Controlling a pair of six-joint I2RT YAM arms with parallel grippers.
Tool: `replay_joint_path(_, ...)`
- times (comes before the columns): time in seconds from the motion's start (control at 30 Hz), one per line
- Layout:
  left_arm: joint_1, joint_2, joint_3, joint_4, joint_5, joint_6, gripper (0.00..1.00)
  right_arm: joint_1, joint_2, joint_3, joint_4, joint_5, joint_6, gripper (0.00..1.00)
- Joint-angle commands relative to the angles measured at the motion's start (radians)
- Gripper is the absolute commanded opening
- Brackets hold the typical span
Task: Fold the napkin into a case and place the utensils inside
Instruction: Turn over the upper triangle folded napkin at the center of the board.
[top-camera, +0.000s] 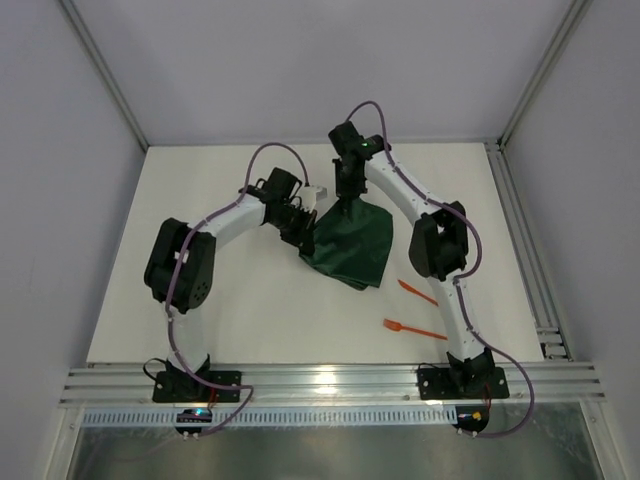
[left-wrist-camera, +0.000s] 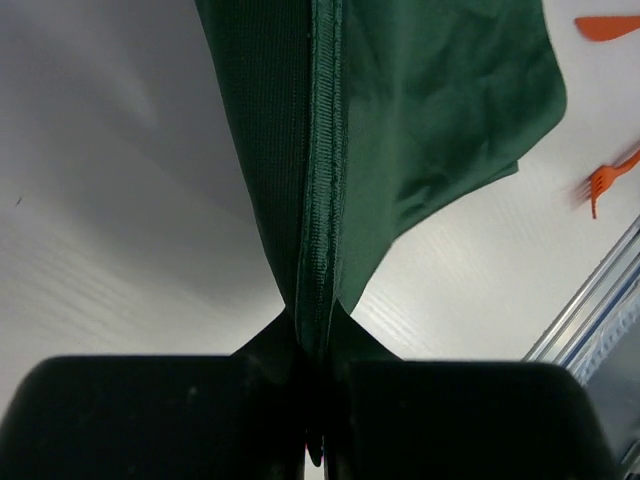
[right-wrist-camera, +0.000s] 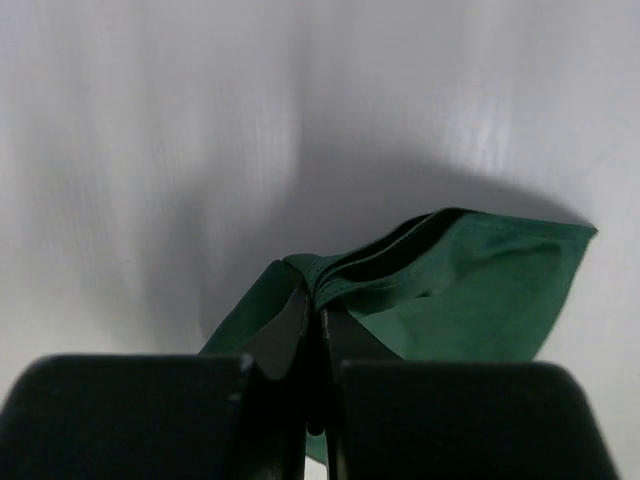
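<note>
My left gripper will lay the napkin flat and open and take the upper layer (left-wrist-camera: 348, 298) by its corner tip, because the napkin's layers bunch together in its fingers.
The dark green napkin (top-camera: 352, 243) hangs folded between both arms at the table's middle, its lower part drooping toward the table. My left gripper (top-camera: 300, 228) is shut on the napkin's left edge; the hem (left-wrist-camera: 322, 200) runs straight out of its jaws. My right gripper (top-camera: 345, 198) is shut on the napkin's top corner, where several layers (right-wrist-camera: 400, 265) bunch at the jaws. Two orange utensils lie on the table to the right: one piece (top-camera: 417, 291) and a fork (top-camera: 413, 329), also seen in the left wrist view as the fork (left-wrist-camera: 610, 180) and the other piece (left-wrist-camera: 606, 27).
White walls enclose the table. An aluminium rail (top-camera: 330, 382) runs along the near edge by the arm bases, and another rail (top-camera: 525, 250) runs down the right side.
</note>
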Motion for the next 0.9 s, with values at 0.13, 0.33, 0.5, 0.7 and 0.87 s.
replay_joint_path(0.13,0.145,-0.004,-0.088,0.009,0.053,0.017,0.0,0.062,0.094,0.036,0.191,-0.051,0.158,0.04)
replay_joint_path(0.33,0.189,-0.033,-0.181,0.027,0.033,0.057,0.0,0.108,0.121,0.04,0.338,-0.082,0.218,0.04)
replay_joint_path(0.5,0.224,-0.032,-0.218,0.043,0.031,0.045,0.0,0.125,0.141,0.034,0.424,-0.092,0.245,0.08)
replay_joint_path(0.7,0.274,-0.036,-0.233,0.049,0.031,0.045,0.0,0.132,0.138,-0.001,0.504,-0.163,0.261,0.32)
replay_joint_path(0.87,0.294,-0.053,-0.252,0.046,0.029,0.054,0.0,0.137,0.101,0.001,0.543,-0.197,0.249,0.53)
